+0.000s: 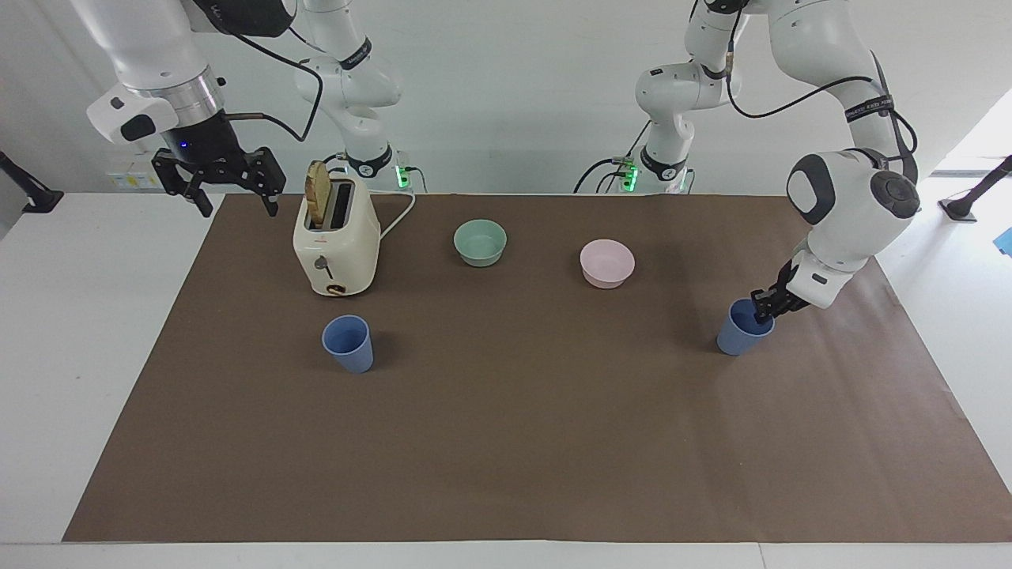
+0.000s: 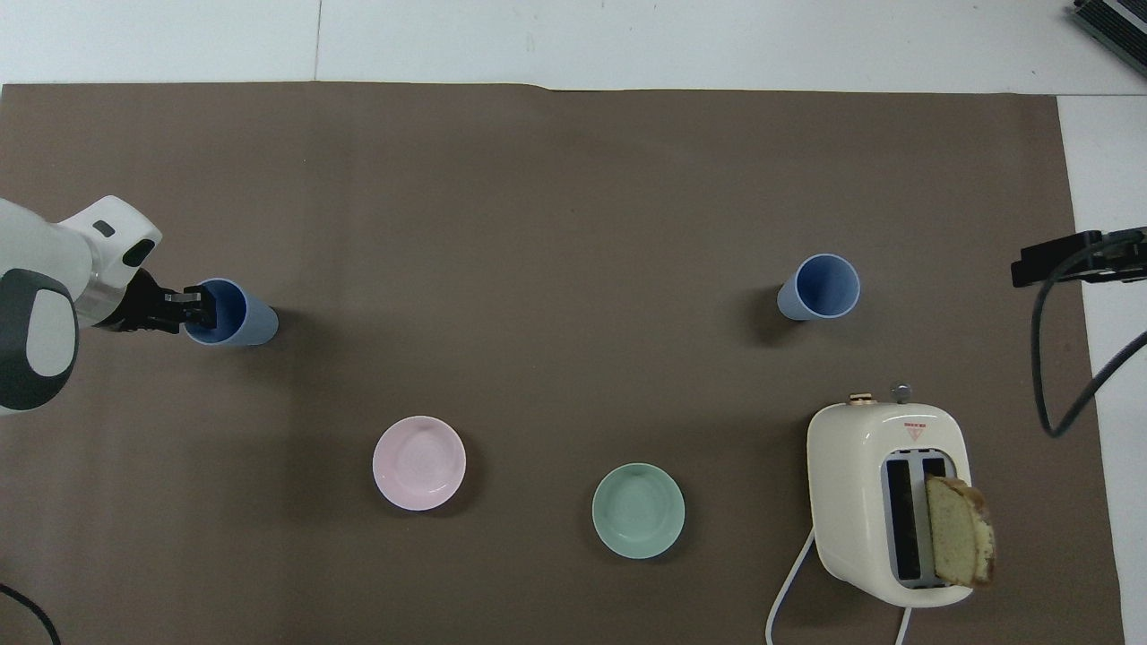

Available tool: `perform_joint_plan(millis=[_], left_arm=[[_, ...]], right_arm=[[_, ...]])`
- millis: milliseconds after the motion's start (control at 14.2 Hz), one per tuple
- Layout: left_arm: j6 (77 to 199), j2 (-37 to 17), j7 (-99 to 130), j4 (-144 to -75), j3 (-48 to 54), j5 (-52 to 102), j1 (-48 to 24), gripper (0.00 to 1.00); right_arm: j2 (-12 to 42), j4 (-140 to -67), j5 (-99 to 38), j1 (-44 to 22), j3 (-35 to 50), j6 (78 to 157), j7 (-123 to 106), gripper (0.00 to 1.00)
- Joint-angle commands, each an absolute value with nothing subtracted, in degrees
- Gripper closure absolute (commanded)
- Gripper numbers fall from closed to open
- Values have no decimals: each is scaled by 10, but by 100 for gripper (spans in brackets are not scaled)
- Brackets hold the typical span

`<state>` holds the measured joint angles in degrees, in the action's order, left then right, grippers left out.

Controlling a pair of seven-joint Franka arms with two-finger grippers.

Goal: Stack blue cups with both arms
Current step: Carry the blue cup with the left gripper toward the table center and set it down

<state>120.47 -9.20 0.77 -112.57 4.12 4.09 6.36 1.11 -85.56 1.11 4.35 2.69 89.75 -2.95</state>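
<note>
I should use my left gripper to let go of its blue cup, still upright on the brown mat, in the middle of the brown mat (image 2: 546, 313), past the pink and mint-green bowls.
One blue cup (image 1: 740, 335) stands upright on the brown mat toward the left arm's end; it also shows in the overhead view (image 2: 242, 315). My left gripper (image 1: 760, 310) is down at this cup's rim on the side toward the mat's end, its tip reaching into the mouth; in the overhead view the left gripper (image 2: 202, 307) overlaps the rim. The other blue cup (image 1: 348, 343) stands upright toward the right arm's end, farther from the robots than the toaster, also in the overhead view (image 2: 820, 287). My right gripper (image 1: 239, 207) is open and empty, raised over the mat's edge beside the toaster, waiting.
A cream toaster (image 1: 336, 237) with a bread slice (image 1: 317, 194) sticking out stands near the robots. A mint-green bowl (image 1: 480, 242) and a pink bowl (image 1: 606, 262) sit between the cups, nearer to the robots. The green-lit bases of my two arms stand at the back.
</note>
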Motion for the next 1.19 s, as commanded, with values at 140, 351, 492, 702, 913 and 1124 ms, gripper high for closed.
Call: perform_joint_plan(millis=[140, 351, 492, 702, 913, 1124], left_arm=[[1153, -92, 25, -1042, 42, 53, 61, 100], [1101, -85, 114, -992, 53, 53, 30, 100], [1093, -86, 188, -981, 54, 48, -23, 100], [1105, -87, 277, -980, 54, 46, -97, 100], [1140, -98, 374, -982, 54, 46, -175, 100], [1184, -136, 417, -985, 54, 40, -228, 100]], right_arm=[[-3, -869, 0, 52, 33, 897, -22, 0], [-3, -869, 0, 52, 33, 897, -22, 0], [-3, -869, 0, 52, 33, 897, -22, 0], [-3, -869, 0, 52, 33, 897, -22, 0], [-3, -869, 0, 52, 33, 897, -22, 0], [-3, -869, 0, 52, 33, 897, -22, 0]])
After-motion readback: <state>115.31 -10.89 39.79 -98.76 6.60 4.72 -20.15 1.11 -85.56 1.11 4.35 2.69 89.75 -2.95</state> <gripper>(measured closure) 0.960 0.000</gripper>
